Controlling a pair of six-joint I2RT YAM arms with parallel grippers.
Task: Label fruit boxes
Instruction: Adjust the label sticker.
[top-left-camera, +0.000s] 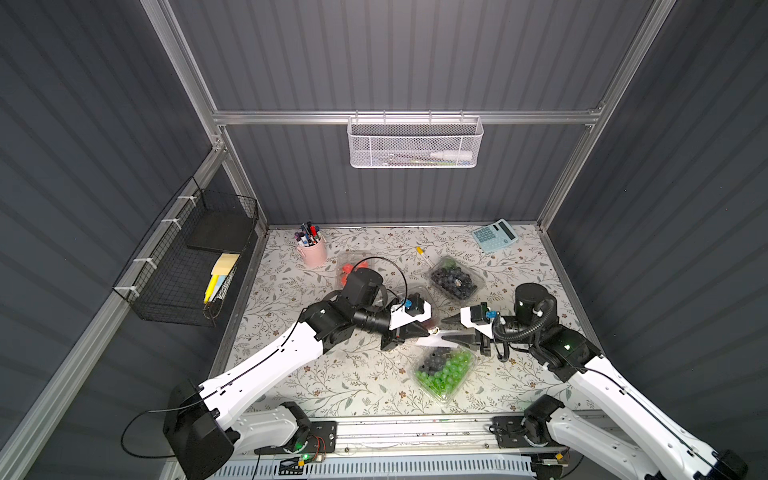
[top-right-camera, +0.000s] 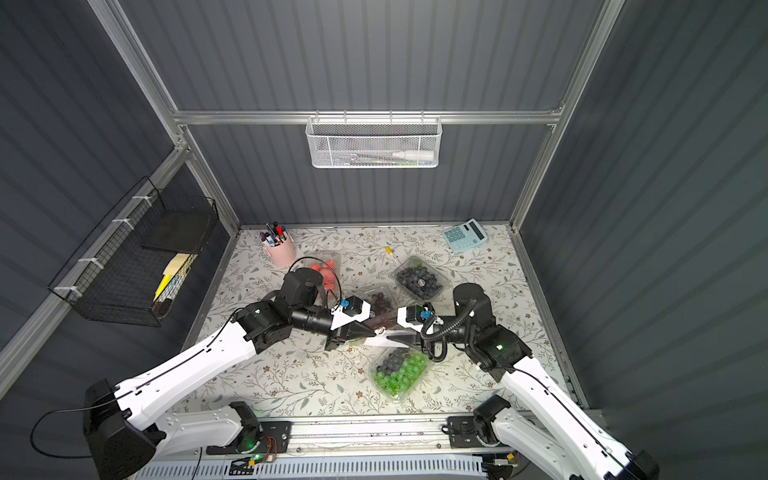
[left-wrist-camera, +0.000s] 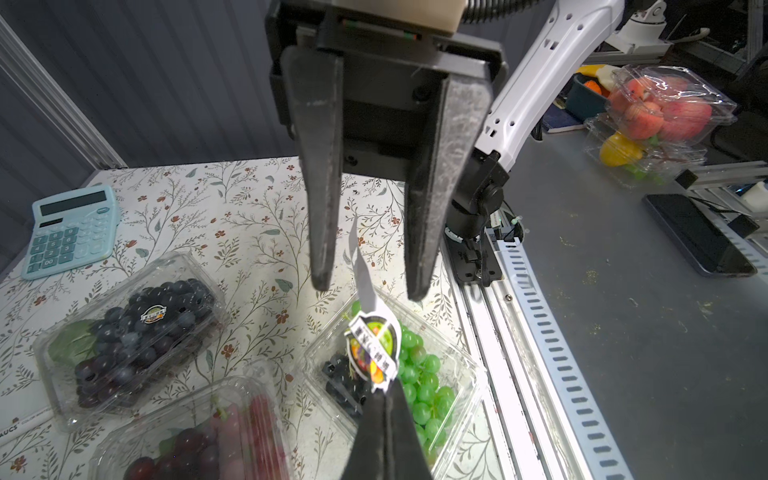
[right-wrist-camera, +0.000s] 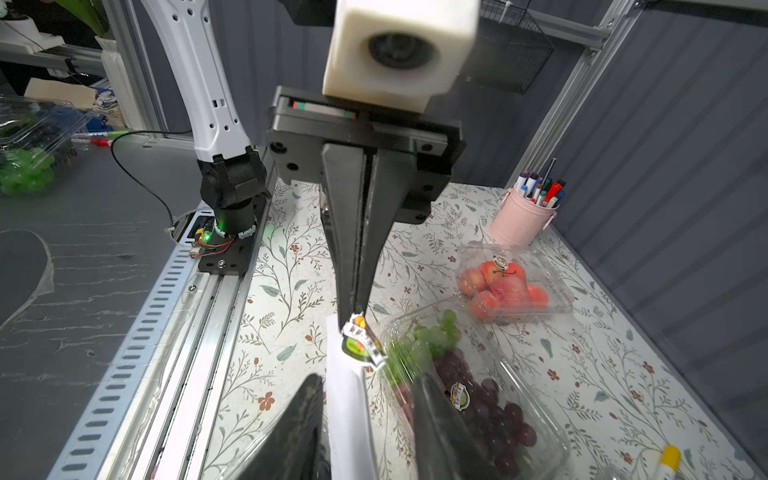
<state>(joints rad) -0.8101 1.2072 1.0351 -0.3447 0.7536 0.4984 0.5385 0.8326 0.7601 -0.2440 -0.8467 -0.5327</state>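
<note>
The sticker sheet is pinched by my left gripper at the round sticker, so next my right gripper takes that sheet end (right-wrist-camera: 342, 364) and turns the sheet's far end to my left gripper.
My left gripper (left-wrist-camera: 384, 392) is shut on a round fruit sticker (left-wrist-camera: 374, 349) above the box of green grapes with dark berries (top-left-camera: 446, 370). A white sticker sheet (right-wrist-camera: 349, 411) hangs off that sticker, passing between the fingers of my right gripper (right-wrist-camera: 365, 380), which stands open and faces the left one tip to tip. The blueberry box (left-wrist-camera: 133, 332), the green and red grape box (right-wrist-camera: 490, 403) and the peach box (right-wrist-camera: 511, 286) each carry a sticker on the lid. In both top views the left arm hides part of the peach box.
A blue calculator (top-left-camera: 494, 235) lies at the back right and a pink pen cup (top-left-camera: 311, 249) stands at the back left. A yellow-capped marker (top-left-camera: 422, 253) lies between the boxes. The metal rail (top-left-camera: 415, 432) runs along the front edge.
</note>
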